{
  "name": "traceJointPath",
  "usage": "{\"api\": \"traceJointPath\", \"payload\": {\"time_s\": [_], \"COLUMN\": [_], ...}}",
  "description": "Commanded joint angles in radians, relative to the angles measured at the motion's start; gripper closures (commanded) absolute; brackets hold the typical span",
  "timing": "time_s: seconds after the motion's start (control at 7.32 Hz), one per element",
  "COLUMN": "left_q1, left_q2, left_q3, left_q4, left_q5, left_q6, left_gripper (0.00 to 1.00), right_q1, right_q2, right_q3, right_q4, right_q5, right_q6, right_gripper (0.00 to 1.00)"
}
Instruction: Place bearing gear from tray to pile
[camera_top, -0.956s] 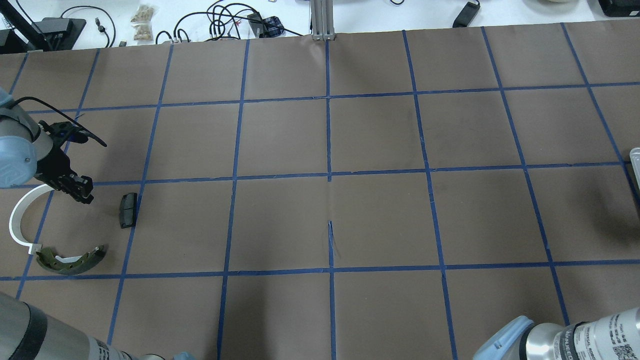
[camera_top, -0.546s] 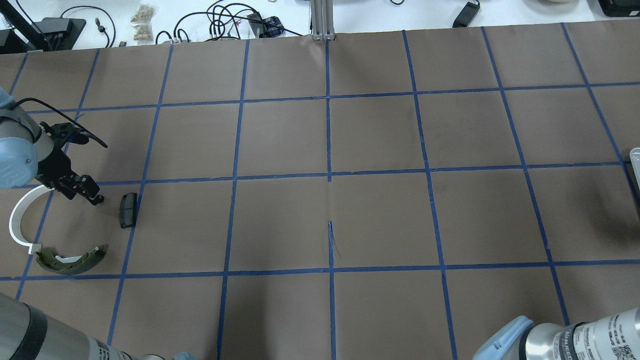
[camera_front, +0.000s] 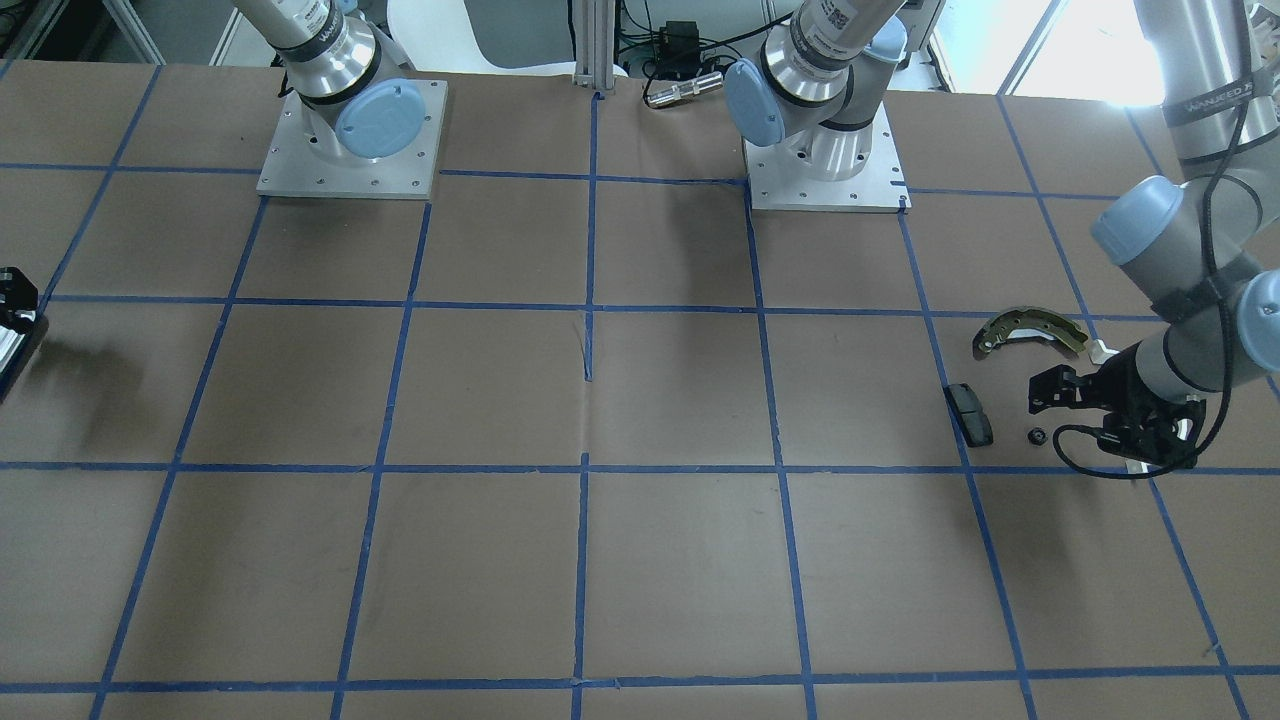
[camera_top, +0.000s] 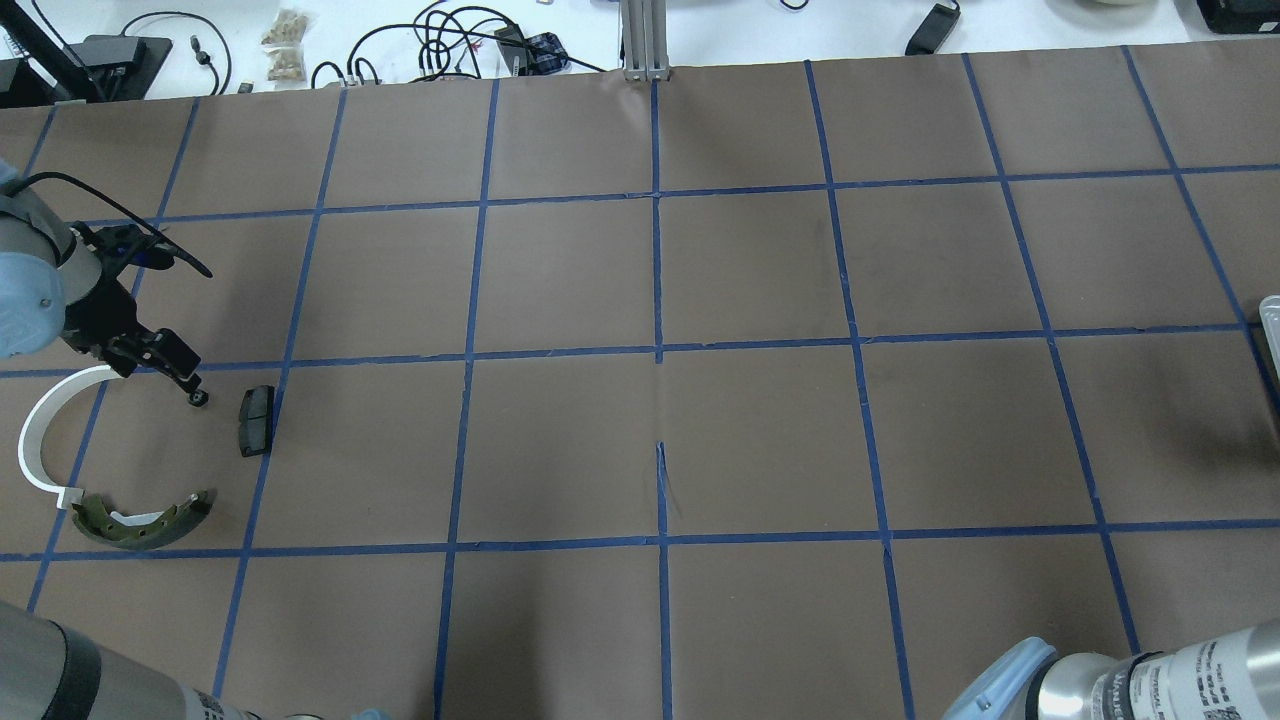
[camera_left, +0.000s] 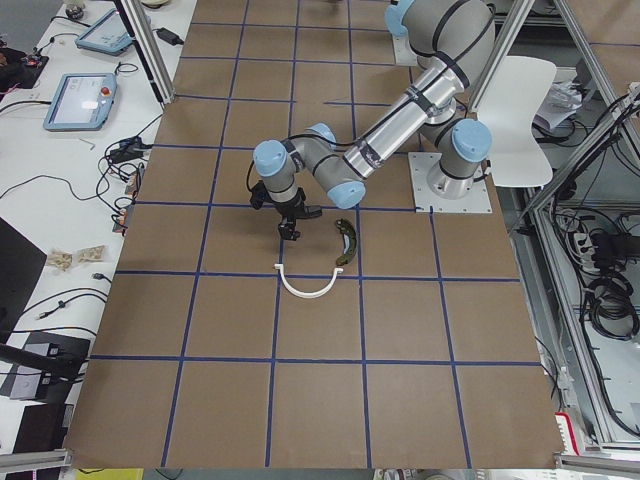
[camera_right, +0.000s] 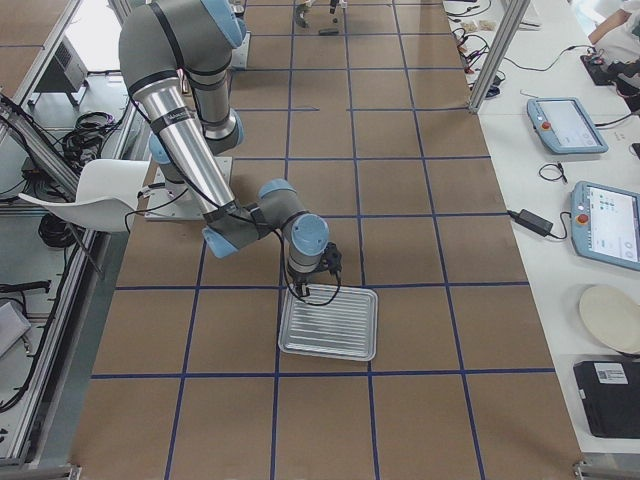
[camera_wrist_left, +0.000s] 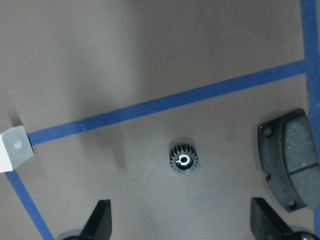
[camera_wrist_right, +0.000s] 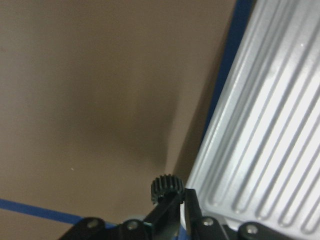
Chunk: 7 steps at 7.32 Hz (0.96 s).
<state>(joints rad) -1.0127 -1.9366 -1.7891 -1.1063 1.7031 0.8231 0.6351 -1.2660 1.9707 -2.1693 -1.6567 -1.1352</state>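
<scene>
My right gripper is going to set the second gear down on the tray side of the gap (camera_front: 566, 410) that is in the middle blue tape line.
A small dark bearing gear (camera_wrist_left: 183, 160) lies on the brown paper beside the pile, free of any grip. It also shows in the overhead view (camera_top: 200, 399). The pile is a dark pad (camera_top: 255, 420), a white arc (camera_top: 40, 440) and an olive brake shoe (camera_top: 145, 520). My left gripper (camera_wrist_left: 182, 222) is open above the gear, its fingertips wide on either side. My right gripper (camera_wrist_right: 180, 197) is shut on a second small dark gear (camera_wrist_right: 164, 188) just outside the rim of the ribbed silver tray (camera_wrist_right: 270, 125).
The tray (camera_right: 330, 323) lies at the table's far right end, only its edge in the overhead view (camera_top: 1270, 320). Two square arm base plates (camera_front: 350, 140) sit near the robot's side. Cables and tablets lie beyond the far table edge.
My left gripper has risen and drawn back from the spot next to the dark pad. The gear now lies there on the paper by itself.
</scene>
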Motion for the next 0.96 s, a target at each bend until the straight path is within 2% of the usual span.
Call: {"api": "traceJointPath", "payload": {"time_s": [0.0,0.14,0.41,0.82], "left_q1": [-0.068,-0.084,-0.105,-0.245], "left_q2": [0.019,0.027,0.048,0.086], "left_q3": [0.098,0.134,0.157,0.157], "left_q4": [-0.122,-0.174,-0.208,-0.214], "left_q5": [-0.003,-0.025,-0.063,-0.118], "left_q6": [-0.065,-0.100,-0.172,-0.384], "left_gripper": [0.03,0.03,0.00,0.00], "right_q1": [0.154,0.248,0.523,1.052], "right_q2": [-0.054,-0.099,-0.130,-0.098], "right_q3": [0.032,0.051,0.072,0.056], "right_q4": [0.060,0.068,0.066,0.031], "right_q5": [0.014,0.040,0.089,0.168], "right_q6": [0.170,0.295,0.610,1.366], "right_gripper": [0.87,0.87,0.87,0.86]}}
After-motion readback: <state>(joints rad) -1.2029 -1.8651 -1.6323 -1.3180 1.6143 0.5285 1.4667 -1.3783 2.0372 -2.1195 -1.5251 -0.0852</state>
